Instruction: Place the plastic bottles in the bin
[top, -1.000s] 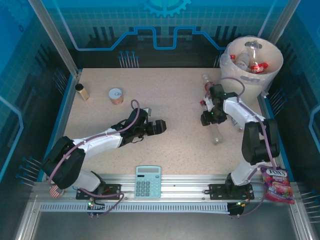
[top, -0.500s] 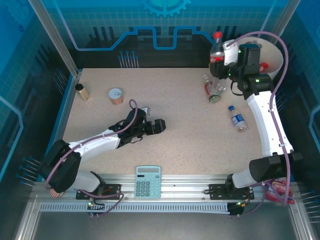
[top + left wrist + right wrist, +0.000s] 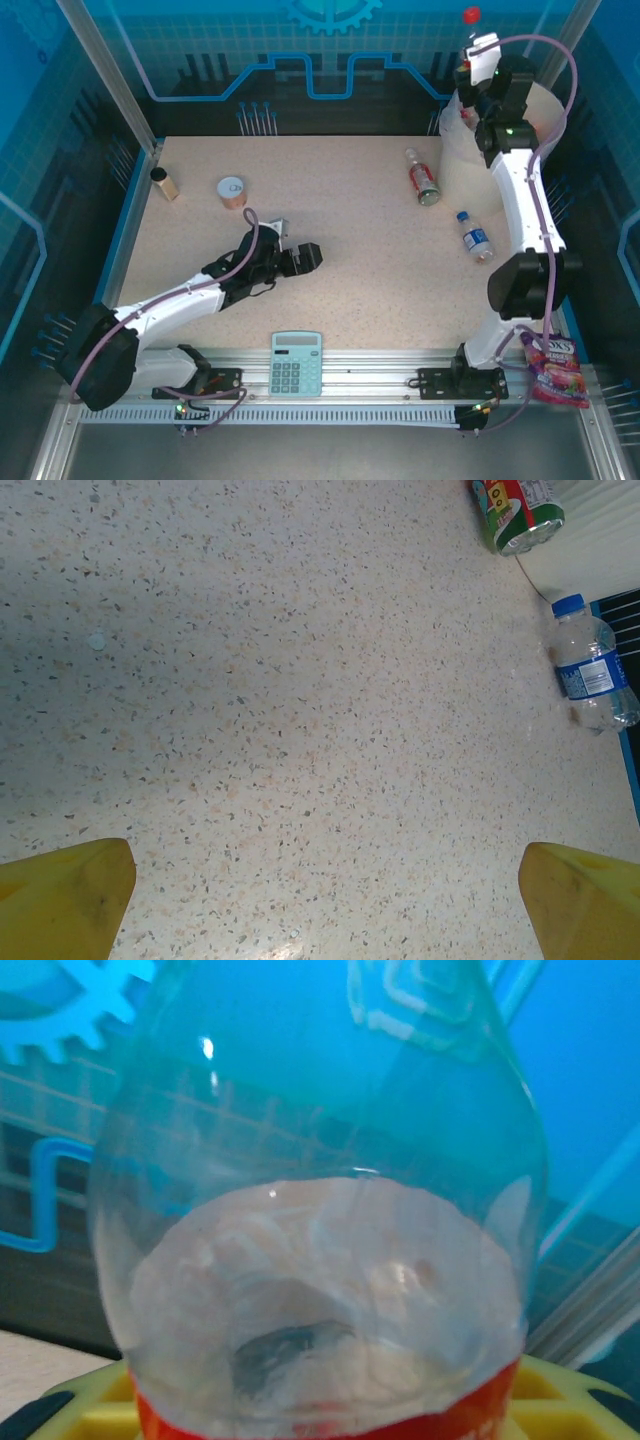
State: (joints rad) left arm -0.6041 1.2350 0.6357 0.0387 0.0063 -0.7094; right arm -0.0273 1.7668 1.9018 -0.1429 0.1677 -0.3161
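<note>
Next, I release the clear plastic bottle upright inside the cream bin (image 3: 484,95), near its back rim, with my right gripper.
My right gripper (image 3: 473,60) is raised high at the back right, shut on a clear plastic bottle (image 3: 470,30) whose red cap points up. In the right wrist view that bottle (image 3: 320,1210) stands close, red label low, between the yellow fingers (image 3: 85,1410). The cream bin (image 3: 452,140) stands right below it, mostly hidden by the arm. Two more bottles lie on the table: a red-and-green labelled one (image 3: 423,181) (image 3: 518,507) and a blue-labelled one (image 3: 474,236) (image 3: 593,672). My left gripper (image 3: 300,258) hovers open over bare table, fingertips (image 3: 62,900) wide apart.
A small brown jar (image 3: 163,183) and a round tin can (image 3: 232,190) stand at the back left. A calculator (image 3: 297,363) lies on the front rail and a candy bag (image 3: 555,370) at the front right. The bin's white wall (image 3: 600,540) shows beside the bottles.
My right arm has lifted a red-capped bottle off the table and carried it up over the bin. The left arm has drawn back slightly to the left, still open.
</note>
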